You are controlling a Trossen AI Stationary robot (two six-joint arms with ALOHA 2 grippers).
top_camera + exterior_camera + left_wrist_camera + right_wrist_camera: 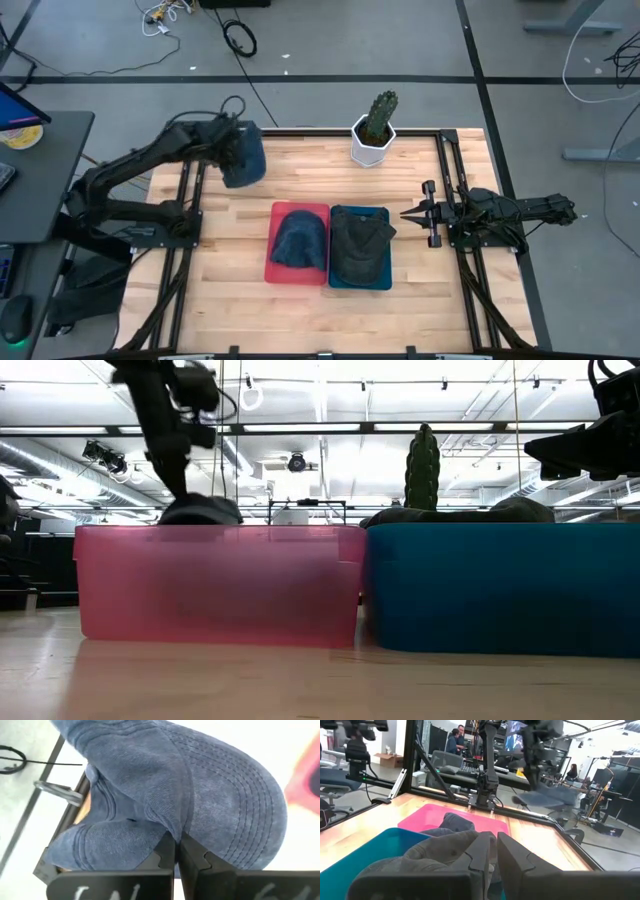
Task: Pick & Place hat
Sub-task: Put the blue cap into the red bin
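Note:
Next, my left gripper lets go of the blue denim hat on top of the other blue hat (301, 242) in the red bin.
A blue denim hat (245, 165) hangs over the table's far left corner, with my left gripper (176, 847) shut on it. In the right wrist view the same hat (555, 795) shows above the tabletop. At mid table a red bin (275, 272) holds another blue hat (298, 240), and beside it a blue bin (380, 282) holds a dark grey hat (360, 245). My right gripper (408, 213) waits shut at the table's right side, pointing level toward the bins, holding nothing. My left gripper pinches a fold of the denim hat's cloth (172, 827) between its two fingers, near where the crown meets the stitched brim. The fingers come slanting down from above. The hat hangs around and below the fingertips, lifted clear of the table.
A cactus in a white pot (375, 130) stands at the table's far edge, right of the held hat. Dark frame rails (185, 215) run along the table's left and right sides. Bare wood lies in front of the bins.

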